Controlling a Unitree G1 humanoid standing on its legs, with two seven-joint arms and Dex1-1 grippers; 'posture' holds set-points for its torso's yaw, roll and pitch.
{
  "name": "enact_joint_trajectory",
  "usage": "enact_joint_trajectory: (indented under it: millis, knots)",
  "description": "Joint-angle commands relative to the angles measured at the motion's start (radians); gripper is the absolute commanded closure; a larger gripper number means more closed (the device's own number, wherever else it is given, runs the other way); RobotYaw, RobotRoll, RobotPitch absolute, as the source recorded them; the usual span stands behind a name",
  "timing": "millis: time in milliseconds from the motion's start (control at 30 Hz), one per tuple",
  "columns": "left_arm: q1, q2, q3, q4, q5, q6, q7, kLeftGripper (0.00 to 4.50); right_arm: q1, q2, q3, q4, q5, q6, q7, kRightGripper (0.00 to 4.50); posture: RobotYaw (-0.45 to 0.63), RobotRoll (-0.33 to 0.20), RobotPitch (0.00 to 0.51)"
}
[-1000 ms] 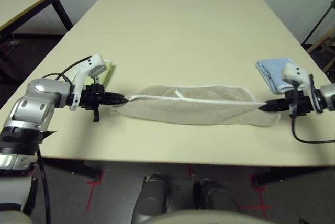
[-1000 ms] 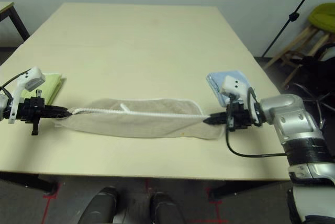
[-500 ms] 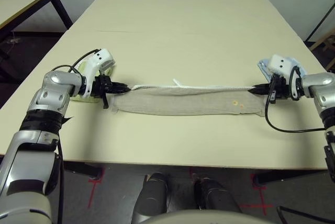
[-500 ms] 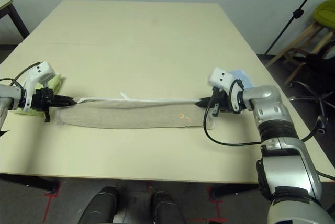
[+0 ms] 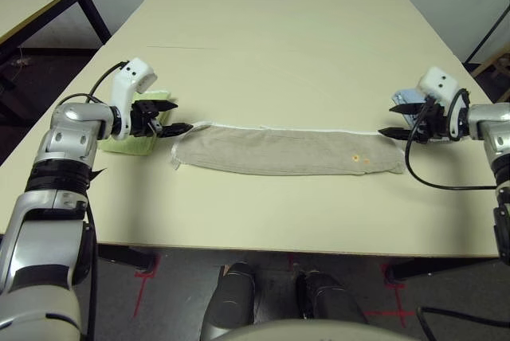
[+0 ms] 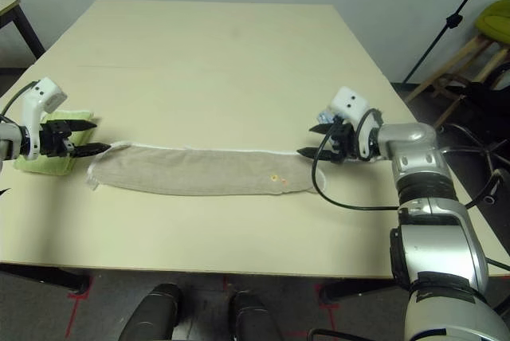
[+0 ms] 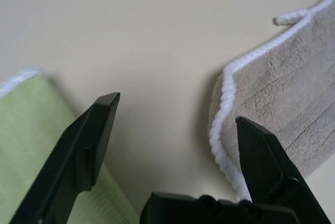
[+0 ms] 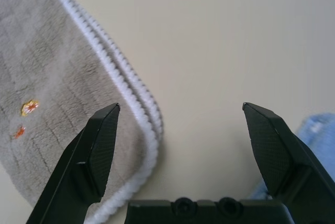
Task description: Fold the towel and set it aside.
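My left gripper is to close next in the air above the beige towel, and should then come down shut onto that towel's end [image 5: 215,146] [image 7: 261,106] beside the lime-green towel, just in from the beige towel's white corded edge.
The beige towel [image 5: 287,152] lies flat on the table [image 5: 279,46] as a long, narrow folded strip running left to right, with white corded edging along its far side and small orange embroidery near its right end. My left gripper [image 5: 180,116] stands open just off the towel's left end, holding nothing. In the left wrist view the towel's corner [image 7: 282,88] lies beside one finger of that open gripper [image 7: 175,111]. My right gripper [image 5: 386,119] is open just off the right end. The right wrist view has the towel's doubled edge [image 8: 52,77] beside the open gripper [image 8: 180,108].
A folded lime-green towel [image 5: 119,146] lies under my left wrist. Behind my right gripper sits a folded light blue towel [image 5: 410,102]. A second table [image 5: 40,6] stands off to the far left, and a green stool [image 6: 494,22] is to the right.
Both grippers have opened and let go of the towel's ends, then drawn slightly apart. The towel now rests flat on the table.
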Motion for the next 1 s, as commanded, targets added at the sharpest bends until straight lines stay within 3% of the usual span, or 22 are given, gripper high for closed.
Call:
enact_joint_trajectory:
  millis: [33, 233, 367, 567, 667, 800, 1000]
  knots:
    - [0.025, 0.026, 0.083, -0.121, -0.063, 0.075, 0.027, 0.00, -0.022, -0.049, -0.076, -0.039, 0.061, 0.091, -0.013, 0.02, 0.19, 0.000, 0.148]
    - [0.106, -0.090, 0.157, -0.466, -0.221, 0.285, 0.126, 0.00, 0.161, 0.014, -0.174, -0.504, 0.257, 0.439, -0.067, 0.02, 0.20, 0.000, 0.147]
    - [0.172, -0.258, 0.163, -0.594, -0.286, 0.358, 0.266, 0.00, 0.329, 0.125, -0.212, -0.796, 0.344, 0.595, -0.215, 0.02, 0.19, 0.000, 0.148]
    - [0.197, -0.393, 0.166, -0.669, -0.366, 0.454, 0.366, 0.00, 0.434, 0.219, -0.247, -0.974, 0.486, 0.745, -0.308, 0.02, 0.18, 0.000, 0.149]
    - [0.190, -0.422, 0.151, -0.675, -0.396, 0.482, 0.375, 0.00, 0.461, 0.230, -0.241, -0.993, 0.513, 0.762, -0.323, 0.02, 0.18, 0.000, 0.147]
    - [0.195, -0.422, 0.114, -0.661, -0.401, 0.495, 0.363, 0.88, 0.472, 0.222, -0.245, -0.993, 0.550, 0.781, -0.326, 0.96, 0.16, 0.000, 0.144]
    - [0.192, -0.410, 0.092, -0.645, -0.410, 0.508, 0.351, 3.00, 0.476, 0.197, -0.245, -0.982, 0.585, 0.782, -0.302, 3.32, 0.16, 0.000, 0.134]
